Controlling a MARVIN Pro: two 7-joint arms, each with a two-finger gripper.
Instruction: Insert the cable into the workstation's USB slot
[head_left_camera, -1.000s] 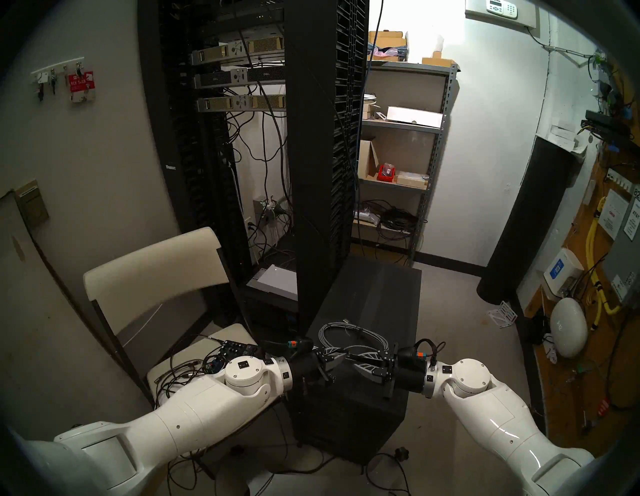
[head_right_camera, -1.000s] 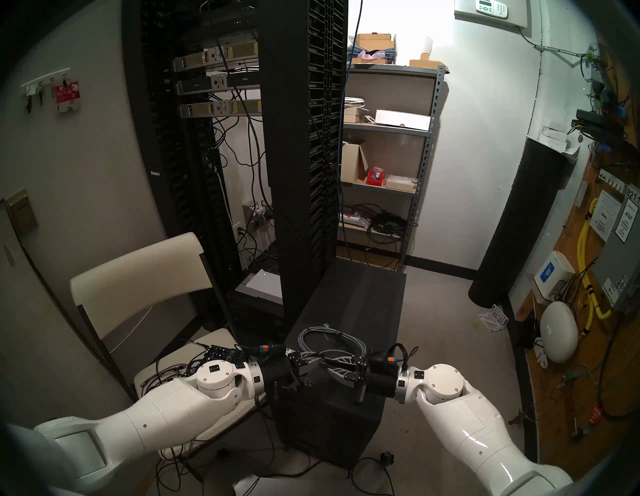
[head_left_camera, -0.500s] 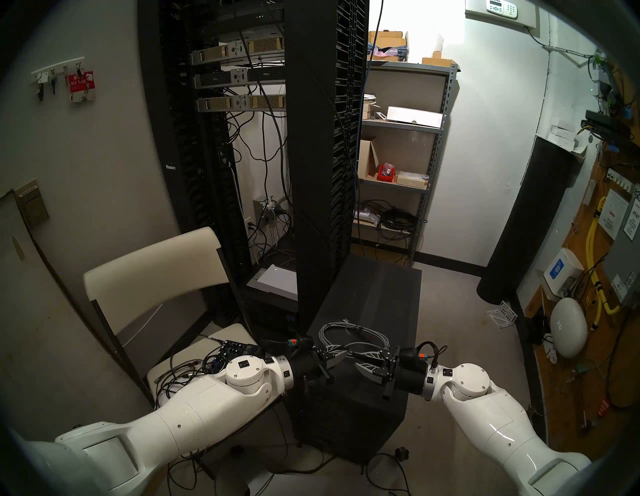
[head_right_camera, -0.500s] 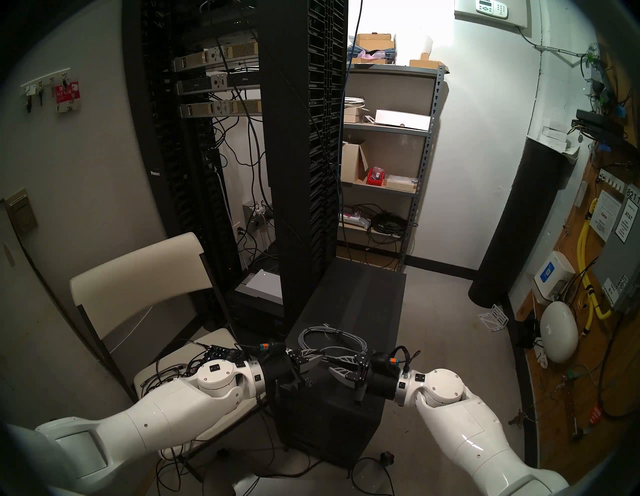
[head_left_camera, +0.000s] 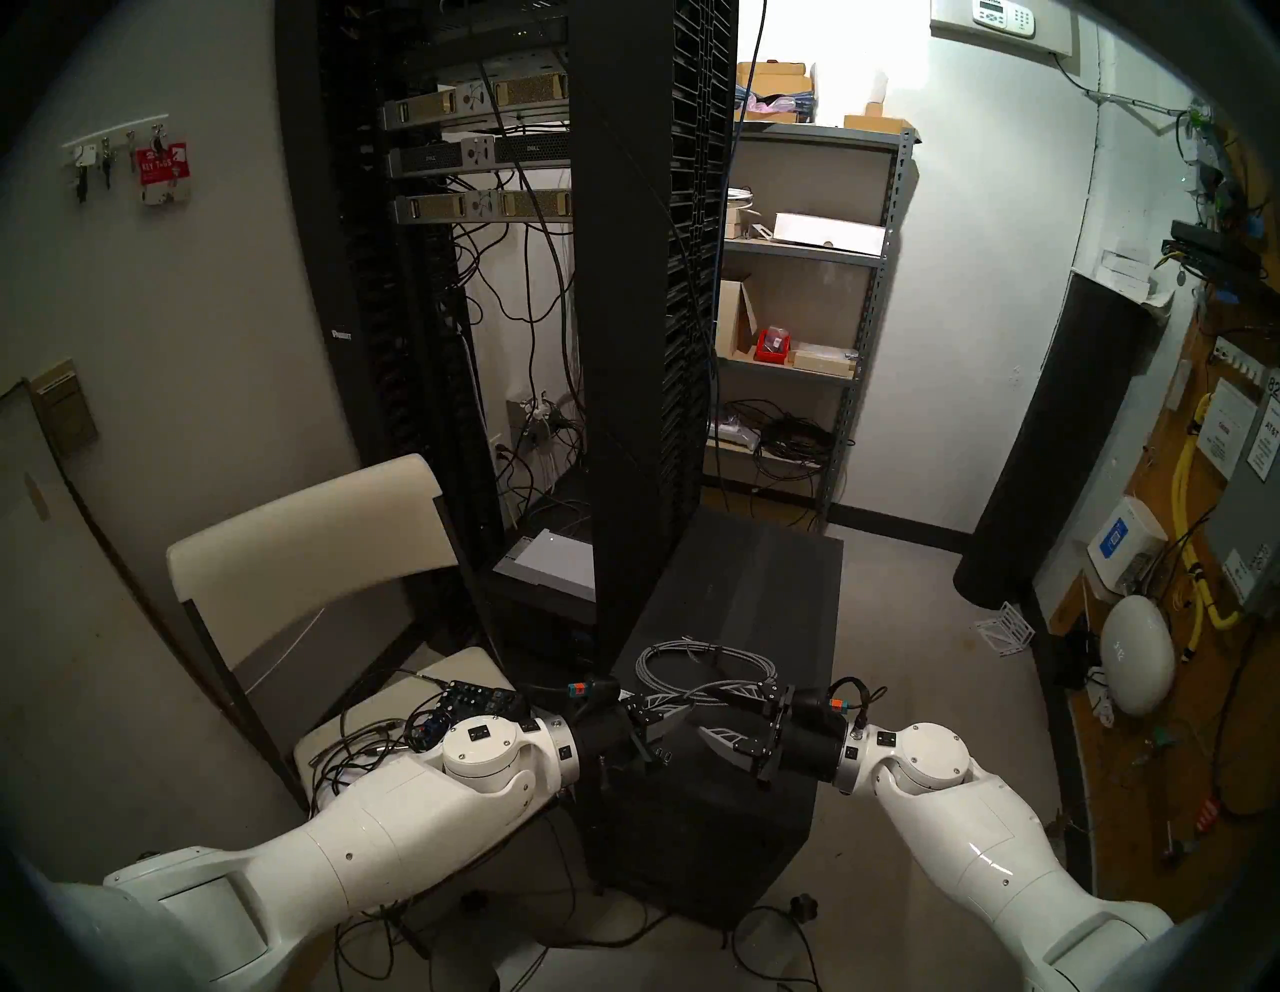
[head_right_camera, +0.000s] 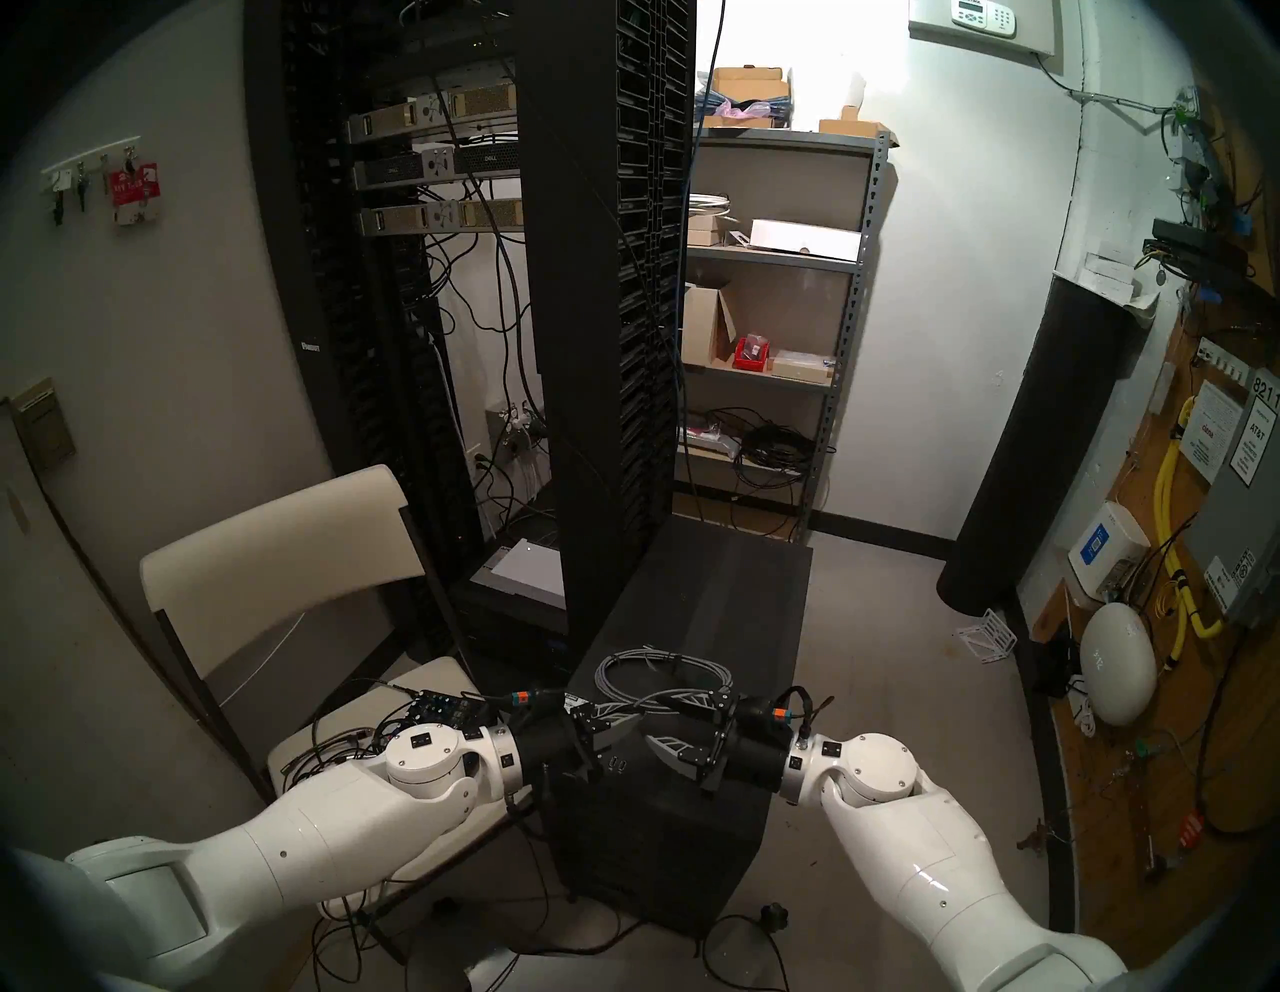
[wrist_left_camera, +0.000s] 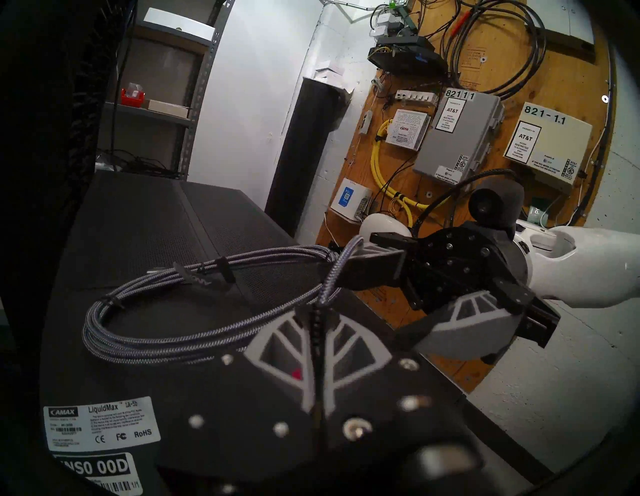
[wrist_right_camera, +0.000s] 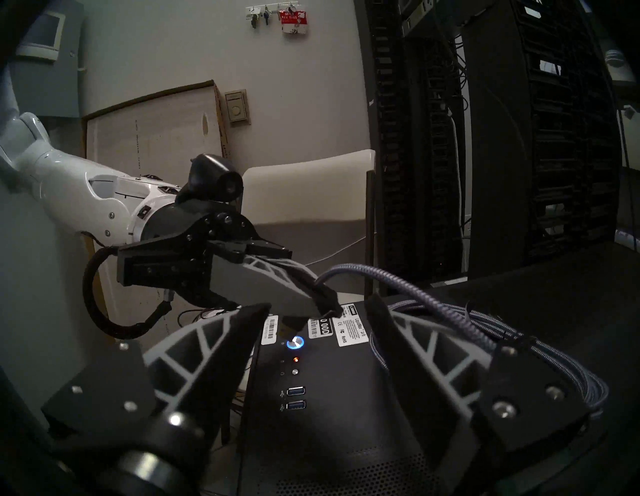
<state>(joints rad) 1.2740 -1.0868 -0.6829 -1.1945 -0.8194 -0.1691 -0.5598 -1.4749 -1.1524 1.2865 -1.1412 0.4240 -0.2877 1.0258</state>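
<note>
My left gripper's fingers are covering the cable's plug, so my right gripper will close on the cable (wrist_right_camera: 337, 271) next to those fingers' ends before the plug goes to the USB slot.
The grey braided cable (head_left_camera: 706, 658) lies coiled on the top of the black workstation (head_left_camera: 748, 596). It also shows in the left wrist view (wrist_left_camera: 156, 311). My left gripper (head_left_camera: 682, 706) (wrist_left_camera: 317, 308) is shut on the cable's end strand, just above the front edge of the workstation's top. The plug itself is hidden by the fingers. My right gripper (head_left_camera: 703, 712) (wrist_right_camera: 318, 304) is open and faces the left one, its tips on either side of the held end. Two blue USB slots (wrist_right_camera: 296, 391) sit on the front panel below a lit power button (wrist_right_camera: 295, 342).
A folding chair (head_left_camera: 312, 540) at the left carries a blue-black audio box (head_left_camera: 478, 700) and thin black wires. The tall server rack (head_left_camera: 644, 346) stands just behind the workstation. A metal shelf (head_left_camera: 796, 312) and a black cylinder (head_left_camera: 1039, 450) stand further back.
The right gripper has shifted a little left. The held strand has stayed at about the same height. The right gripper's jaws stand a bit wider apart.
</note>
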